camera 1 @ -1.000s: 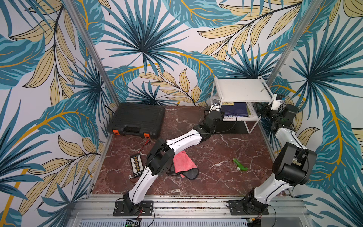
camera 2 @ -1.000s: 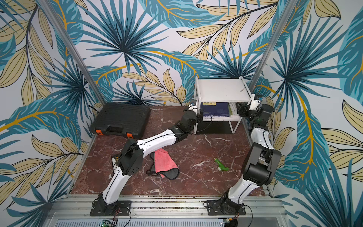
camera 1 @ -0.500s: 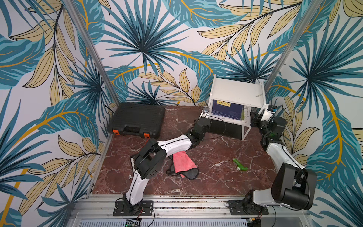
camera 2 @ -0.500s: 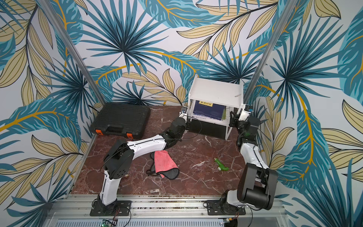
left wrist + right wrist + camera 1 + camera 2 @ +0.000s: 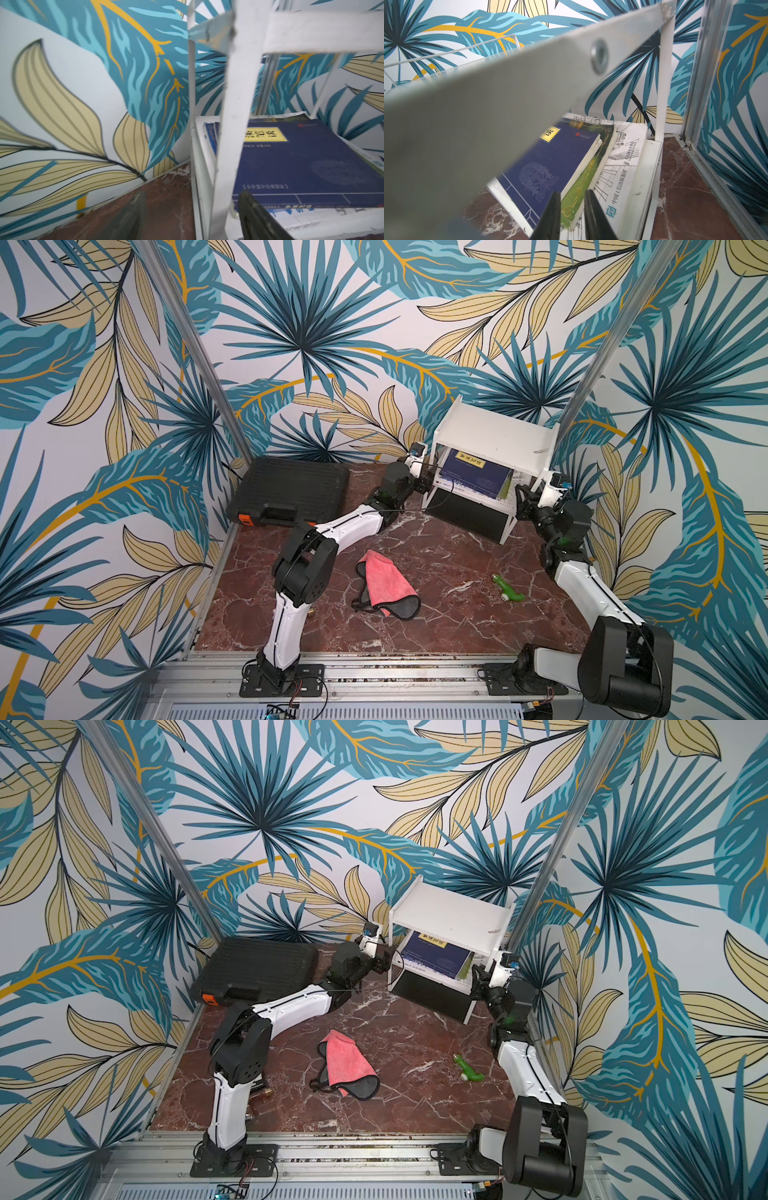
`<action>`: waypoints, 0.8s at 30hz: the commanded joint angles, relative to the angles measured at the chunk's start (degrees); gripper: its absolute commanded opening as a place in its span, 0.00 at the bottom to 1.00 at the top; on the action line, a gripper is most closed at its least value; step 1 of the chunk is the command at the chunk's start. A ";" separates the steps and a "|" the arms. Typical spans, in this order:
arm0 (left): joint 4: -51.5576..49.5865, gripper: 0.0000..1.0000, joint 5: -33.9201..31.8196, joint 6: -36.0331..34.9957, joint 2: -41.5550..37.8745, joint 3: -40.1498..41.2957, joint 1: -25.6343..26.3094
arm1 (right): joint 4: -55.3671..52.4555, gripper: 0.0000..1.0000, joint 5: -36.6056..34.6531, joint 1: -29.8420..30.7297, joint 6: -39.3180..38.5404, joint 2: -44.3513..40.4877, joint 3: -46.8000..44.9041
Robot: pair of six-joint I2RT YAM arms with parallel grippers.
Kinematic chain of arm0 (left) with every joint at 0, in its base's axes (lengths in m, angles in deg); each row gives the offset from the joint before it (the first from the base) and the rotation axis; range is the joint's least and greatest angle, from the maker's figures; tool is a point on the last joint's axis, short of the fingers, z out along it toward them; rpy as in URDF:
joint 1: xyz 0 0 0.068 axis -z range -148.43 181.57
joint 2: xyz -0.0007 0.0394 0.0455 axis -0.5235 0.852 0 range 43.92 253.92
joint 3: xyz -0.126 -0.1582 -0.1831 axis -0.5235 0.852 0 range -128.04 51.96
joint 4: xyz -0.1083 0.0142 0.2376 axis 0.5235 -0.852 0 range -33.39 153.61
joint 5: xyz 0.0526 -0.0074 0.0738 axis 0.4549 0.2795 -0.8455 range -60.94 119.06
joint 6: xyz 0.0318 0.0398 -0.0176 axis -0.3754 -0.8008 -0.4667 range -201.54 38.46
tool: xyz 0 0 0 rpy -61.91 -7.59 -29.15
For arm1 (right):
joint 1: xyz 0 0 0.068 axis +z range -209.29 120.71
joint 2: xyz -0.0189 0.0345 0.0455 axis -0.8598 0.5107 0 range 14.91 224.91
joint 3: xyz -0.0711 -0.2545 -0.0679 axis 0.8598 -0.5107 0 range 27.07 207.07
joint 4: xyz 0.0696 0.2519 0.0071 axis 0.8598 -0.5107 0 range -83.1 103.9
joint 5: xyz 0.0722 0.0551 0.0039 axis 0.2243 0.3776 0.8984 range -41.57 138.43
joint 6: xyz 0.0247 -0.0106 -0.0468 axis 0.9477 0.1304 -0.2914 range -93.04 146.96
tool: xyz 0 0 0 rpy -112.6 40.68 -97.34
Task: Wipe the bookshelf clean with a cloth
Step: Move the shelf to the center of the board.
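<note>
The bookshelf is crooked, far from the cloth; my left hand needs to grip its white upright (image 5: 236, 124) to help pull it straight and closer before wiping.
The white bookshelf (image 5: 494, 435) (image 5: 453, 911) stands at the back right, turned askew, with a blue book (image 5: 311, 162) (image 5: 550, 166) and a green book (image 5: 583, 182) on its lower board. My left gripper (image 5: 428, 481) (image 5: 192, 196) is open at its left side, its jaws straddling a white upright (image 5: 228, 145) without touching it. At the shelf's right side, my right gripper (image 5: 520, 497) (image 5: 572, 193) has its jaws a narrow gap apart over the green book's corner. I cannot tell if they pinch anything. The pink cloth (image 5: 386, 585) (image 5: 347, 1063) lies crumpled mid-table, free of both grippers.
A black ribbed case (image 5: 291, 489) with orange latches lies at the back left. A small green object (image 5: 509, 589) sits on the marble near the right arm. An aluminium corner post (image 5: 582, 377) and the patterned walls stand close behind the shelf.
The bookshelf has come forward off the back wall and turned. My left gripper stayed open. The right gripper's jaws have narrowed, and that arm followed the shelf.
</note>
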State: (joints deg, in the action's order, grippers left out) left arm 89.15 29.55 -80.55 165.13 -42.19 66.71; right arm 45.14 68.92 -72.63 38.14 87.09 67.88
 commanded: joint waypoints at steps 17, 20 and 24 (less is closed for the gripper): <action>7.38 0.00 -2.58 -5.81 -9.12 12.61 -1.12 | -8.82 0.00 4.14 3.86 -2.71 -0.44 -0.80; 10.93 0.00 -10.18 -6.43 -16.84 24.49 -1.03 | -10.17 0.00 3.06 7.60 -0.67 -1.50 -0.89; 6.68 0.00 -17.50 -6.49 -30.53 37.52 -0.91 | -10.34 0.00 1.76 14.62 2.56 -1.95 -1.18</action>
State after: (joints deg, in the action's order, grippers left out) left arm 97.41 21.84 -80.44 143.30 -9.99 66.25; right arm 41.84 71.00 -62.14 38.47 85.21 67.88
